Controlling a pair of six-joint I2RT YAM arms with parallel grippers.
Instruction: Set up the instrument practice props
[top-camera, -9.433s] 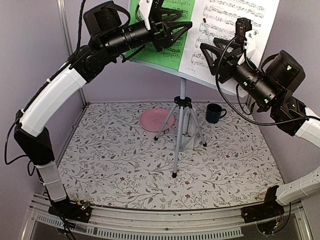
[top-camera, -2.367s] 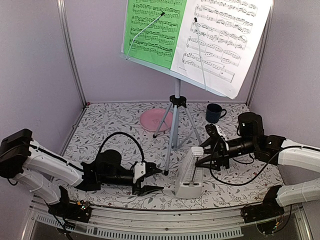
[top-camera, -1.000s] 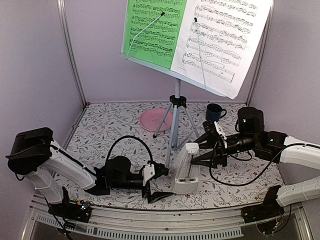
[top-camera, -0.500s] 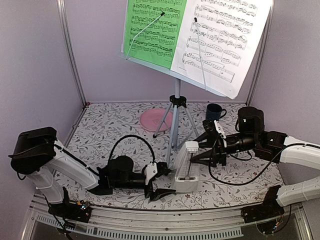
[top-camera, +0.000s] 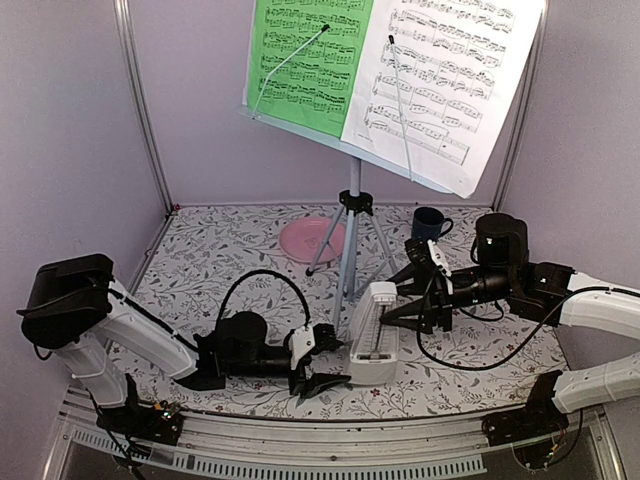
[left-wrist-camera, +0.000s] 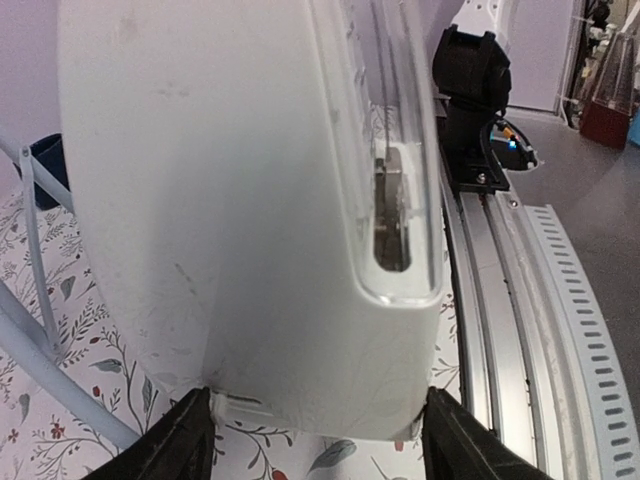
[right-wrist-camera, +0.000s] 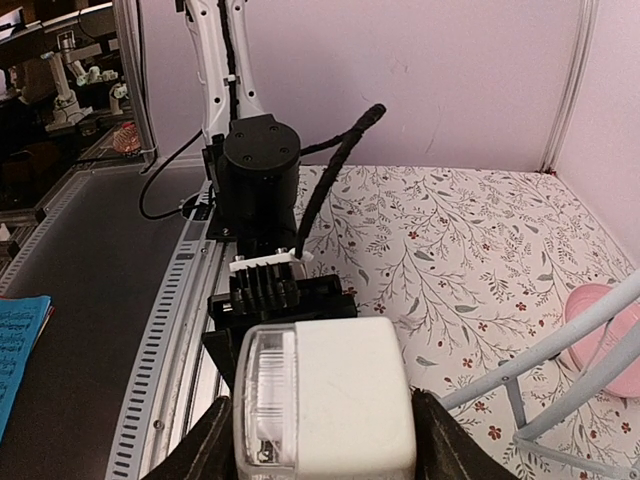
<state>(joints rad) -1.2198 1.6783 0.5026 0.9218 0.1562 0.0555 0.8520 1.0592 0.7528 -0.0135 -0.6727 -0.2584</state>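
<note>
My right gripper will let go of the metronome between the fingers of my left gripper (top-camera: 316, 357), near the front edge of the flowered table. The metronome is now still held by my right gripper.
The white pyramid-shaped metronome (top-camera: 370, 330) is held just above the flowered table near the front edge, its clear window facing the rail. My left gripper (top-camera: 335, 358) is low over the table, its fingers pressed on the base's two corners (left-wrist-camera: 320, 440). My right gripper (top-camera: 392, 300) reaches in from the right, its fingers against both sides of the metronome's top (right-wrist-camera: 325, 440). The metronome fills the left wrist view (left-wrist-camera: 250, 200) and shows in the right wrist view (right-wrist-camera: 350, 400). Behind it stands the music stand (top-camera: 353, 200), carrying the green sheet (top-camera: 310, 60) and the white sheet (top-camera: 440, 80) under wire holders.
A pink plate (top-camera: 312, 240) lies behind the stand's tripod legs (top-camera: 335, 290). A dark blue mug (top-camera: 428, 225) stands at the back right. The metal rail (top-camera: 330, 440) runs along the near edge. Purple walls close in the sides and back.
Both arms came down from the sheets to the table. Over the last second my left gripper slid right and closed on the metronome's base. The right gripper has stayed at its top.
</note>
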